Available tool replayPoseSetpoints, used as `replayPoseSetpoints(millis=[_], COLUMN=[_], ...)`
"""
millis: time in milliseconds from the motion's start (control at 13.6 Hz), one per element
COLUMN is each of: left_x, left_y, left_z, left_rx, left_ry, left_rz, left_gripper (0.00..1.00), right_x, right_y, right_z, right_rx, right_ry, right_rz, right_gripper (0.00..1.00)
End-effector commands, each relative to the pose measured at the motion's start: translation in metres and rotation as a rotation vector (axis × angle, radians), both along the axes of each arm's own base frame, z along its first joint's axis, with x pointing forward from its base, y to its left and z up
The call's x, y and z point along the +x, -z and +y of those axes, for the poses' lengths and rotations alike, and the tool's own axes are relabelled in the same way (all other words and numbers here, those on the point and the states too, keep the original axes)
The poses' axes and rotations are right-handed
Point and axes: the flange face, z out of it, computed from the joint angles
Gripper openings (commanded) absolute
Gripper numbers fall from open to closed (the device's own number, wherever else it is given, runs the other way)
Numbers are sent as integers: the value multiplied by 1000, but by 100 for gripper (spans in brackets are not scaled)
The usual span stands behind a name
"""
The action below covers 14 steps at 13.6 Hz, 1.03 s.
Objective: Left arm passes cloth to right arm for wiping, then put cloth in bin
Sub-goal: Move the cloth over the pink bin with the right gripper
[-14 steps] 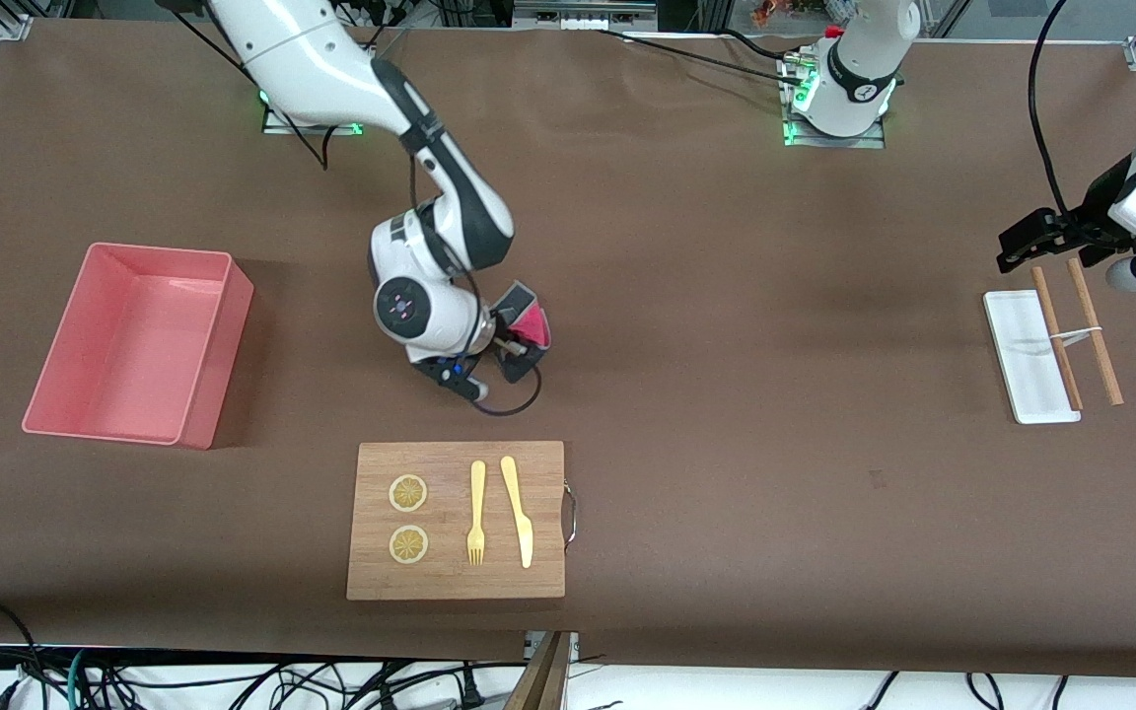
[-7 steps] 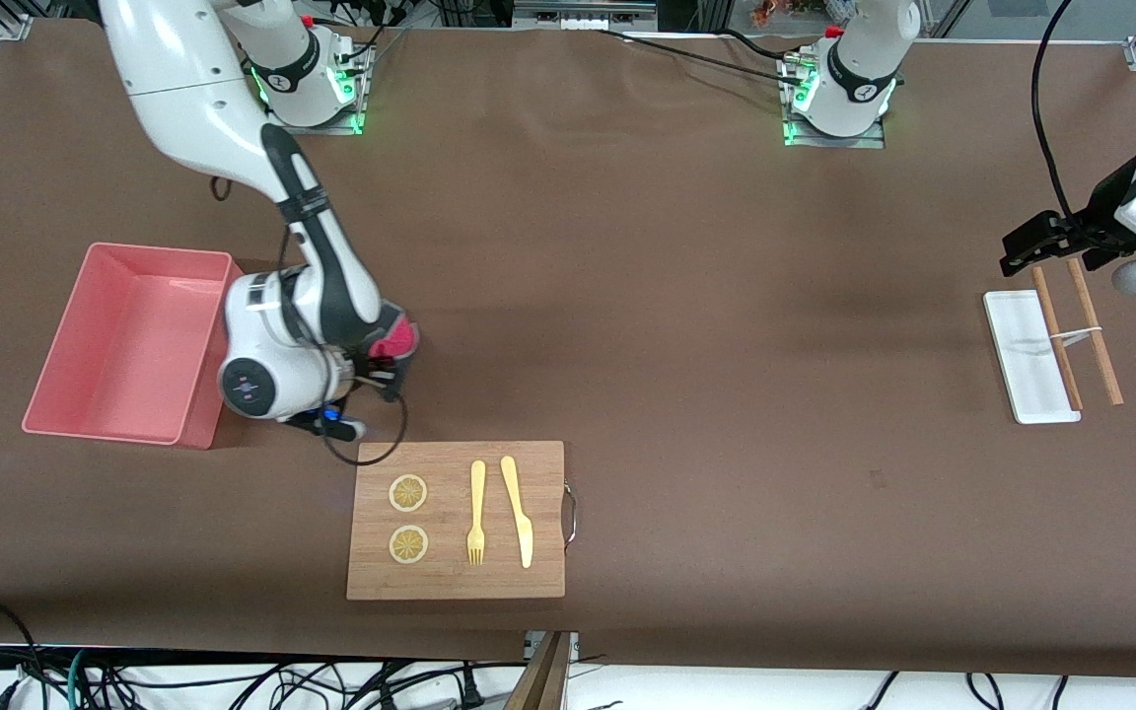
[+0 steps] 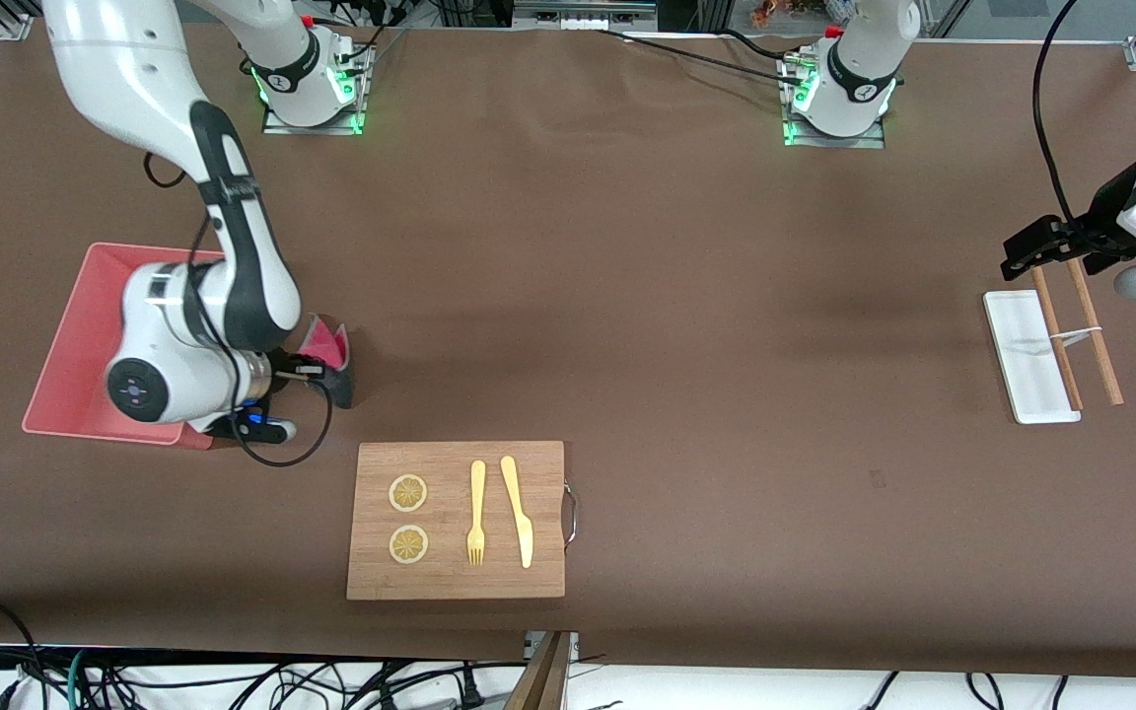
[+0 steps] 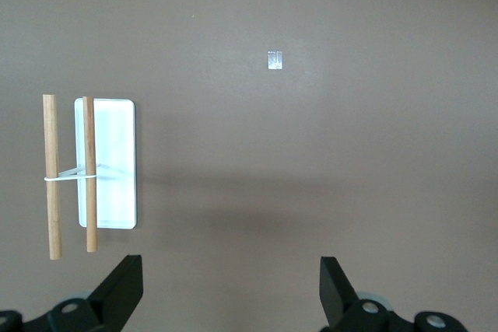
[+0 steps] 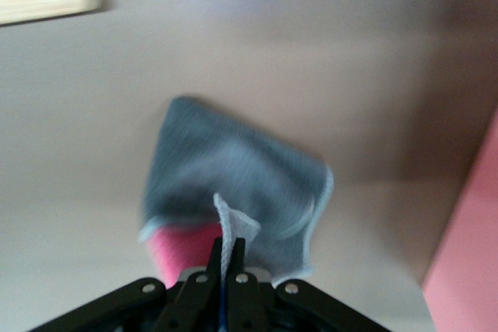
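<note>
The robot's right gripper should release the cloth inside the pink bin (image 3: 181,319), by the side of the bin that faces the white tray.
The cloth (image 3: 328,348), magenta on one face and dark grey on the other, hangs from my right gripper (image 3: 314,372), which is shut on its edge. In the right wrist view the cloth (image 5: 233,180) droops below the pinched fingers of the right gripper (image 5: 226,253). It hangs over bare table just beside the pink bin (image 3: 67,330), whose wall (image 5: 469,254) shows at that view's edge. The right arm hides part of the bin. My left gripper (image 3: 1022,258) waits open and empty above the table next to the white tray; its fingers (image 4: 123,287) stand wide apart.
A wooden board (image 3: 457,520) with two lemon slices, a yellow fork and a yellow knife lies nearer the front camera than the cloth. At the left arm's end lie a flat white tray (image 3: 1027,360) and two tied wooden sticks (image 3: 1081,330).
The right arm has swung with the cloth from the middle of the table toward the bin. The left arm has barely moved.
</note>
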Motion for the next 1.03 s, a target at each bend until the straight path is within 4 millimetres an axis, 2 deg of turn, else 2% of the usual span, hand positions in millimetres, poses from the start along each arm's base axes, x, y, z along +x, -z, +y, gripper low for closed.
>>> replayPoseSetpoints(millis=[0,147,295,442,516,589,737,884,958], left_x=[10,18,20,20,22,24,24,24,24], left_y=[-6,-8,-8,-7,-4,-5,-7,-7,-7], left_z=[0,3,2,2,2,3,3,2,2], left_rx=[8,-3,-2,-3,-7,-7,-7,-8,-8], left_ry=[16,14,15,17,16,15,15,16,16], left_rz=[0,-9,-9,-9,-3,-8,-9,-9,-9], left_gripper=[100,100,100,100,100,100,100,100,100], right_x=[0,-2,-4,-8,-11,-13,-15,-13,-13], right_y=[-94,-142,-180,-196,-201,-203,-192,-170,-154], right_z=[-22,-41,-63,-103,-130,-154,-201,-238,-249], right_rx=[-12,-45,-53,-62,-75,-96,-104,-87,-81], right_ry=[-17,-39,-67,-118,-167,-209,-207,-220,-233], right_rz=[10,42,59,70,74,84,103,113,121], right_gripper=[0,0,0,0,0,0,0,0,0])
